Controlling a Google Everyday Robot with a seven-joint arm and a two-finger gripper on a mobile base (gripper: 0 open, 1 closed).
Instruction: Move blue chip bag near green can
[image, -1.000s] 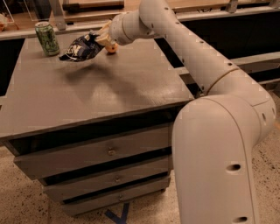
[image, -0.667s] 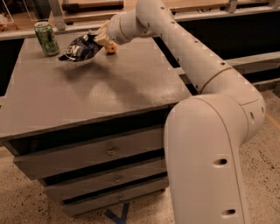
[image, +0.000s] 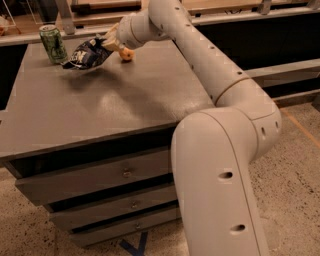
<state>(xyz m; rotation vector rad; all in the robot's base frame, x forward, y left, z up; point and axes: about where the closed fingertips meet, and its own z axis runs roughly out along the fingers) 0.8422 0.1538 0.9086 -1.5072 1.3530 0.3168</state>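
I should release the blue chip bag on the grey cabinet top just in front of the green can (image: 74, 58).
The blue chip bag (image: 89, 53), crumpled navy foil with white lettering, hangs just above the far left part of the grey cabinet top (image: 115, 100). My gripper (image: 111, 42) is shut on the bag's right end. The bag's left tip reaches close to the green can (image: 53, 44), which stands upright at the far left corner. A shadow lies under the bag on the top.
A small orange fruit (image: 127, 54) lies on the top just right of the gripper. My white arm (image: 220, 95) crosses the right side of the cabinet. Drawers (image: 125, 172) face front. A dark counter edge (image: 280, 15) runs behind.
The arm has shifted slightly; the bag stays held beside the can, with little visible movement.
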